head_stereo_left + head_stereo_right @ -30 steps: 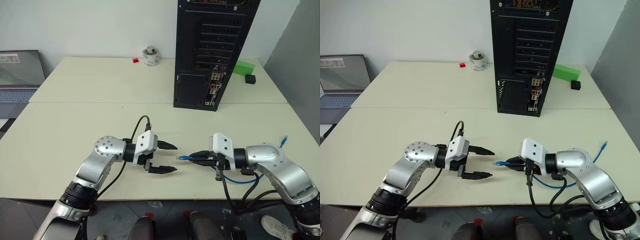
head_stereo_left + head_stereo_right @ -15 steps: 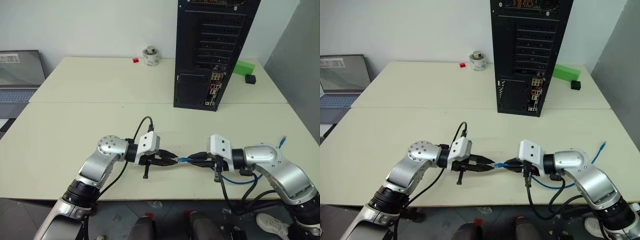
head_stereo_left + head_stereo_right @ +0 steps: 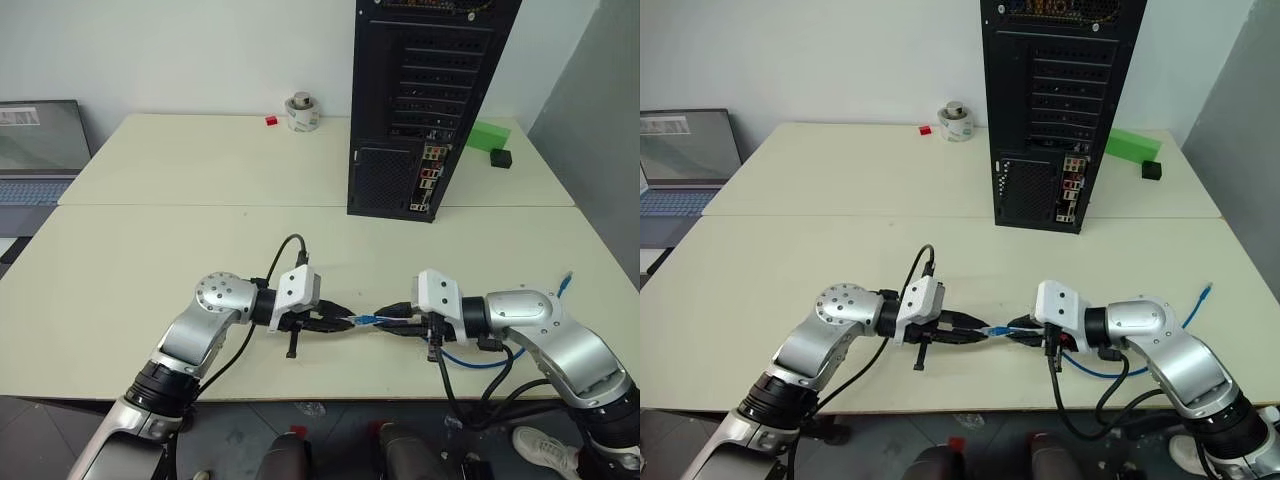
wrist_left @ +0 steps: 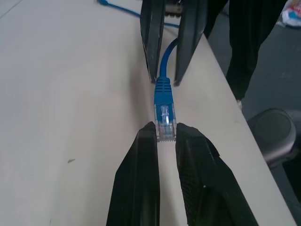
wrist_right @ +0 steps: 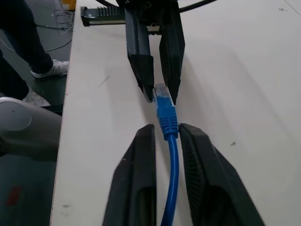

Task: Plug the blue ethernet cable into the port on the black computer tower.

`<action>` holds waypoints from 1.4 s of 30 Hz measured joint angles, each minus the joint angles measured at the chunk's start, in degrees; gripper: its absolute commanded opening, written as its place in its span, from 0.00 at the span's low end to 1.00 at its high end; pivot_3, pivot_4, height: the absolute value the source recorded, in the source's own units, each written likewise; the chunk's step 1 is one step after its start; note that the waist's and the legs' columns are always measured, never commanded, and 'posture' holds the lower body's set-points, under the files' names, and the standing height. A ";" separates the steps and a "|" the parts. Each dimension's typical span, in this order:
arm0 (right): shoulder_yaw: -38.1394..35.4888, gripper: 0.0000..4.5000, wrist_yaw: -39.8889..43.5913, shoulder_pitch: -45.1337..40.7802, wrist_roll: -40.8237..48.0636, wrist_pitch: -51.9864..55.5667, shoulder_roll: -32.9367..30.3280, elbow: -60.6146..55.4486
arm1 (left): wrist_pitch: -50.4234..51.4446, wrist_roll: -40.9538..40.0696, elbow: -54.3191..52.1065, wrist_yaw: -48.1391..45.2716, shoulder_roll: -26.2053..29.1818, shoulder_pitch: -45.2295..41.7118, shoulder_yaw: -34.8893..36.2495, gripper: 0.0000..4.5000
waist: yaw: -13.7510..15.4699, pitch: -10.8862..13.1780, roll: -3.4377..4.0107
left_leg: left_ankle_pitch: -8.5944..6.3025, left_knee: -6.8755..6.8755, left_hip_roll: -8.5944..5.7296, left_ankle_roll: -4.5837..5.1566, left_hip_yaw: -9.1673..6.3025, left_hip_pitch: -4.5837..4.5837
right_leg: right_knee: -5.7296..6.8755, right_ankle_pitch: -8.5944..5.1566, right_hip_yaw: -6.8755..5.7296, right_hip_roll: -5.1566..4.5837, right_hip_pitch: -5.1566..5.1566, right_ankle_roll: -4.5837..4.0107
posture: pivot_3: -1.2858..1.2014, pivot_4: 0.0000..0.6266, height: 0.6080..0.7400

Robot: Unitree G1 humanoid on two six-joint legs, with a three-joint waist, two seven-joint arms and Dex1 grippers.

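The plug's clear end that must enter the port is covered by my left gripper, so next my right gripper takes the cable just behind the plug's blue boot (image 5: 171,138).
The blue ethernet cable (image 3: 482,362) loops across the table behind the front edge at the right, and its far end (image 3: 568,280) lies on the table. Its clear plug (image 4: 164,117) sits just above the table near the front edge. My left gripper (image 3: 345,322) is shut on the plug's tip, as the left wrist view (image 4: 164,132) shows. My right gripper (image 3: 386,318) faces it from the other side, its fingers (image 5: 146,141) straddling the blue boot with a small gap, slightly open. The black computer tower (image 3: 420,100) stands at the back, with its port strip (image 3: 430,180) facing me.
A laptop (image 3: 35,150) sits at the far left. A tape roll (image 3: 302,112) and a small red block (image 3: 271,121) lie at the back. A green box (image 3: 487,135) and a black cube (image 3: 501,158) sit beside the tower. A person's shoe (image 5: 51,70) is on the floor.
My left gripper, open and apart one second ago, moved right and shut on the plug. The right gripper's fingers have since loosened around the cable.
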 measured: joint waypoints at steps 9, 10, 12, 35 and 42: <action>-11.09 0.67 -1.02 -1.21 13.43 13.00 -1.25 -2.39 | -25.95 8.61 4.24 7.68 -1.63 3.33 0.79 0.06 | 0.09 0.00 0.00 | 0.00 -0.01 0.06 0.00 -0.01 0.00 | 0.00 0.02 0.04 -0.07 0.00 -0.03 | 0.52 0.24 1.00; -12.09 0.67 -2.23 -1.16 15.67 15.52 -0.10 -2.92 | -30.53 10.19 5.45 9.41 -2.13 3.60 0.89 0.06 | 0.11 0.00 -0.01 | 0.00 -0.01 0.05 0.00 -0.01 0.00 | 0.00 0.02 0.05 -0.08 0.00 -0.03 | 0.52 0.24 1.00; -12.82 0.67 -4.34 -1.05 18.68 19.17 1.26 -3.25 | -38.24 13.33 7.77 12.35 -2.65 3.98 0.98 0.06 | 0.13 0.00 -0.01 | 0.00 -0.02 0.03 0.00 -0.02 0.00 | -0.01 0.02 0.04 -0.11 0.00 -0.03 | 0.52 0.24 1.00; -11.71 0.50 -10.73 -4.60 25.11 28.85 8.30 5.26 | -73.05 39.13 19.99 43.31 -2.67 0.58 2.41 0.06 | 0.11 -0.01 -0.01 | 0.00 -0.02 0.01 0.01 -0.04 -0.03 | 0.02 0.02 -0.10 -0.13 0.00 -0.02 | 0.52 0.24 1.00; -11.68 0.17 -10.93 -4.81 25.17 29.22 9.37 5.46 | -72.95 40.44 19.99 45.80 -2.24 0.54 2.31 0.06 | 0.13 -0.01 -0.01 | 0.00 -0.01 0.01 0.01 -0.05 -0.04 | 0.02 0.03 -0.11 -0.14 0.00 -0.02 | 0.52 0.24 1.00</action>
